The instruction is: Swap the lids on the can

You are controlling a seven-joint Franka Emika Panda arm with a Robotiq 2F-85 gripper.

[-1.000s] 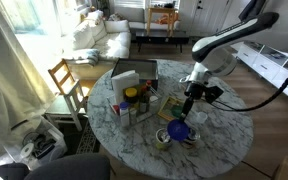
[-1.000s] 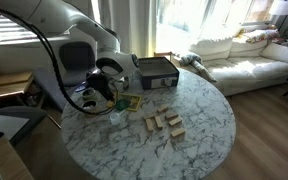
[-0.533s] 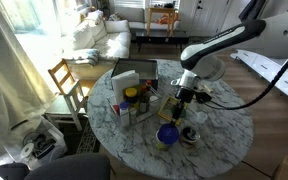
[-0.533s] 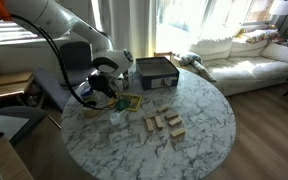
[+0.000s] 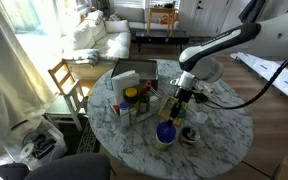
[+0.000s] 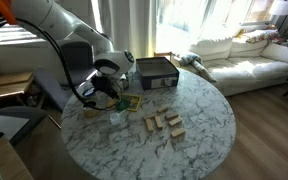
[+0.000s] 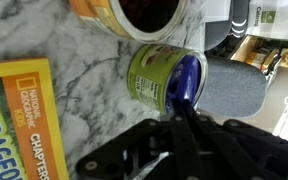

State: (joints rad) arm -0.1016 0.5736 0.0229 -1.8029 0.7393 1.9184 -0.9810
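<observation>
Next, my gripper lets go of the blue-purple lid on top of the can with the green label [image 5: 165, 134] [image 7: 187, 80], next to the open can.
In the wrist view my gripper [image 7: 177, 118] is shut on the rim of the blue-purple lid [image 7: 190, 82]. The lid rests against the top of a can with a green label [image 7: 152, 75]. In an exterior view the gripper [image 5: 176, 108] hangs just above the blue-purple lid [image 5: 166, 130], which sits over the pale can [image 5: 161, 141] near the table's front edge. A second can [image 7: 149, 15], open and dark inside, stands close by and also shows in an exterior view [image 5: 189, 133]. The bright green lid shows in an exterior view.
A yellow magazine [image 7: 24, 125] lies beside the cans. Bottles and jars [image 5: 132, 100] and a grey box [image 5: 134, 72] stand further back on the round marble table [image 5: 224, 130]. Wooden blocks [image 6: 164, 123] lie mid-table. A wooden chair [image 5: 66, 80] stands beside the table.
My gripper has moved sideways with the blue-purple lid, from beside the green-labelled can to over its top. Most of the move came in the first half second.
</observation>
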